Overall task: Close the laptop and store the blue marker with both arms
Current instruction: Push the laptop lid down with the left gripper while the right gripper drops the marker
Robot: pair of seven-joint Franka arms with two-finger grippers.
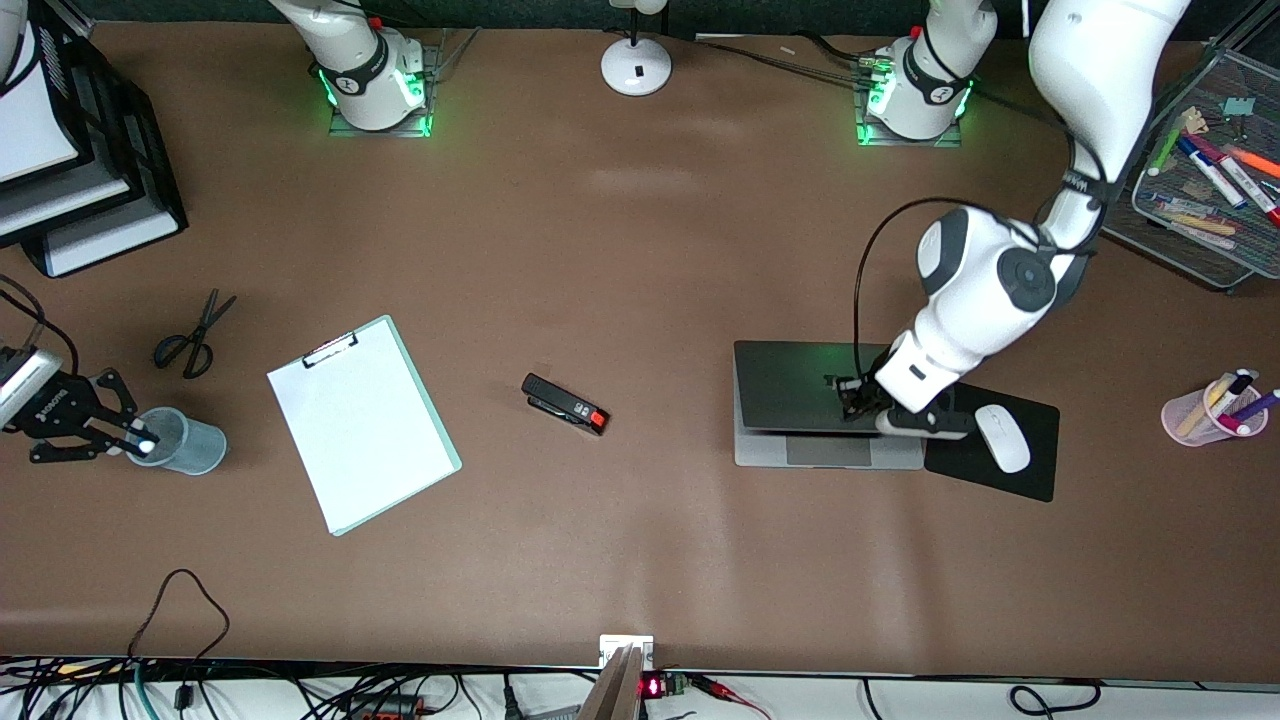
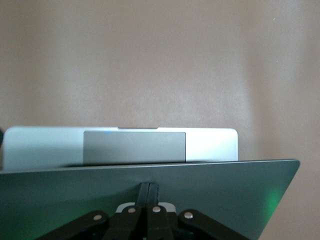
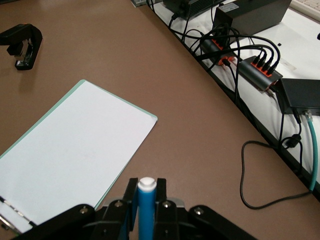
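The laptop lid, now still tilted up, will lie flat on the laptop's silver base (image 1: pixel 828 406) beside the black pad once my left gripper has pushed it all the way down.
The laptop (image 1: pixel 770 445) lies toward the left arm's end of the table, its dark lid (image 1: pixel 790 390) still about half open over the silver base. My left gripper (image 1: pixel 853 397) is shut, fingers together, and rests on the lid. In the left wrist view the lid (image 2: pixel 230 190) fills the lower part, with the trackpad (image 2: pixel 134 147) showing past its edge. My right gripper (image 1: pixel 125 440) is shut on the blue marker (image 3: pixel 146 212), white end out, at the rim of a clear grey cup (image 1: pixel 195 445) at the right arm's end of the table.
A clipboard (image 1: pixel 360 425) with white paper, a black stapler (image 1: pixel 565 403) and scissors (image 1: pixel 193 335) lie mid-table. A white mouse (image 1: pixel 1002 437) sits on a black pad (image 1: pixel 1030 480) beside the laptop. A pink cup (image 1: pixel 1205 415) and a mesh tray (image 1: pixel 1190 215) hold other markers. Cables (image 3: pixel 260 65) run along the table edge.
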